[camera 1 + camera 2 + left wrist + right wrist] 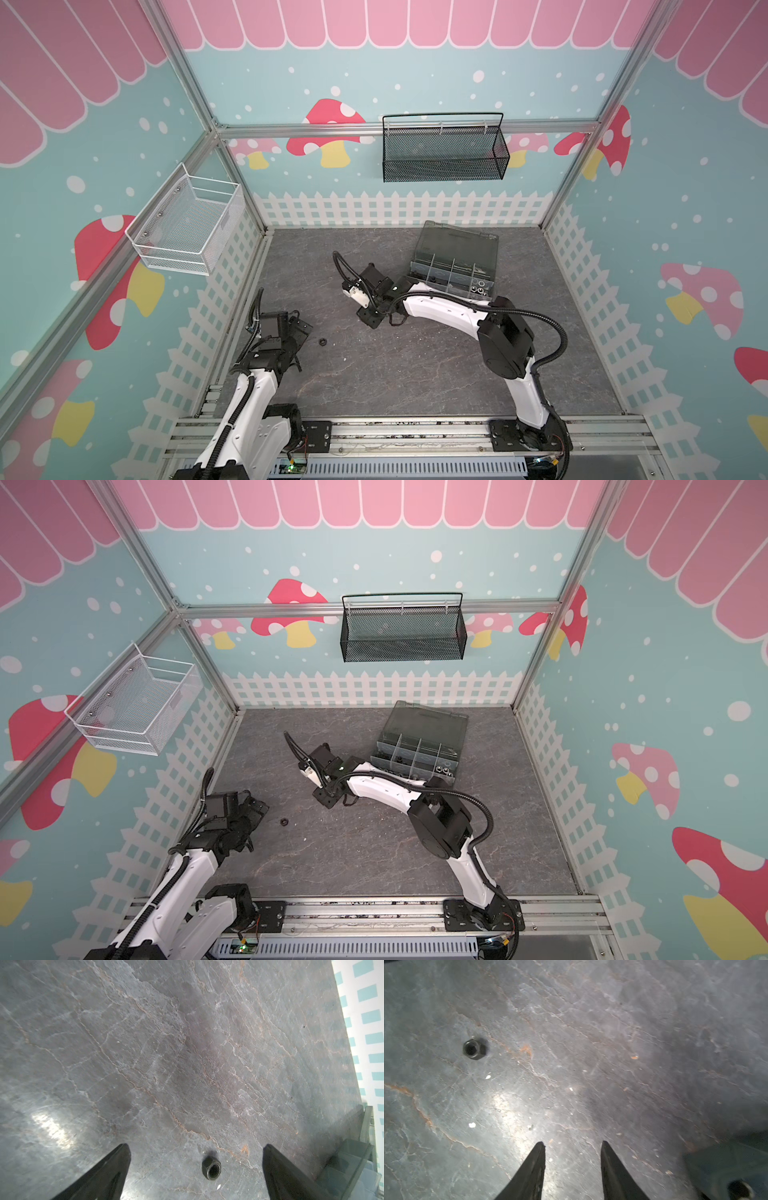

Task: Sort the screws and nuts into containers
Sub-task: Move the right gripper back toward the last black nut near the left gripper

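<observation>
The robot's right gripper should next move to the black nut beside the left gripper and close on the nut's outer sides (pixel 322 341) (pixel 474 1048).
One black nut (pixel 321 342) (pixel 284 822) lies on the grey stone-look table at the left. My left gripper (pixel 306 328) (pixel 259 808) hangs just left of it, open wide. In the left wrist view the nut (pixel 211 1168) sits on the table between the spread fingers of that gripper (pixel 196 1147), touching neither. My right gripper (pixel 370 321) (pixel 326 801) hovers mid-table, open, nothing between its fingers (pixel 573 1142); the nut (pixel 474 1049) lies well off to one side. The containers, in the organizer box (pixel 453 266) (pixel 419 748), stand at the back right, lid up. Silver nuts (pixel 480 286) fill one compartment. I cannot make out any screws.
A black mesh basket (pixel 442 151) hangs on the back wall and a white wire basket (pixel 187 226) on the left wall. The right forearm (pixel 440 309) stretches in front of the organizer box. Aluminium rails (pixel 395 432) run along the table's front edge.
</observation>
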`<state>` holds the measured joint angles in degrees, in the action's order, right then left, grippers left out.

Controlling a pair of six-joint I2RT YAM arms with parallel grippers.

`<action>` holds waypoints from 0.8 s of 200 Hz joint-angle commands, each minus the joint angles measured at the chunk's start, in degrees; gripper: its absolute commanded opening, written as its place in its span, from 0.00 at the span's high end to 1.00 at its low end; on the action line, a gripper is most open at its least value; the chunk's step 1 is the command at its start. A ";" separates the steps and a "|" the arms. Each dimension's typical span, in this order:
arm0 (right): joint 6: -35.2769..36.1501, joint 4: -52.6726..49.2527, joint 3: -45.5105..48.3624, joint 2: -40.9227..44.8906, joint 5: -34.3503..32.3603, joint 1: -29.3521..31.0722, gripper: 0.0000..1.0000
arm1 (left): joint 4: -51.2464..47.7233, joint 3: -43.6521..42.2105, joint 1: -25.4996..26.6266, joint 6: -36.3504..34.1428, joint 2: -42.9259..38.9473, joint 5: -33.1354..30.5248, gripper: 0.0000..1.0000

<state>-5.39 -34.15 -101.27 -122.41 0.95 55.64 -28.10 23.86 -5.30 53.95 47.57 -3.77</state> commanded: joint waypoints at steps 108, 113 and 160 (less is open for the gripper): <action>7.75 5.49 -11.51 -12.49 3.86 8.82 0.52 | -8.06 -3.11 -0.68 9.17 -13.35 -10.37 0.00; 7.99 5.50 -11.97 -12.89 4.11 8.94 0.52 | -8.19 -3.21 -0.61 9.22 -13.67 -10.46 0.00; 8.98 5.35 -15.37 -16.30 5.70 9.41 0.53 | -8.38 -3.39 -0.71 9.72 -14.29 -10.47 0.00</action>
<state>1.54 -29.10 -114.41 -136.33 4.82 64.69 -34.89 21.26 -5.61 61.71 33.63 -12.47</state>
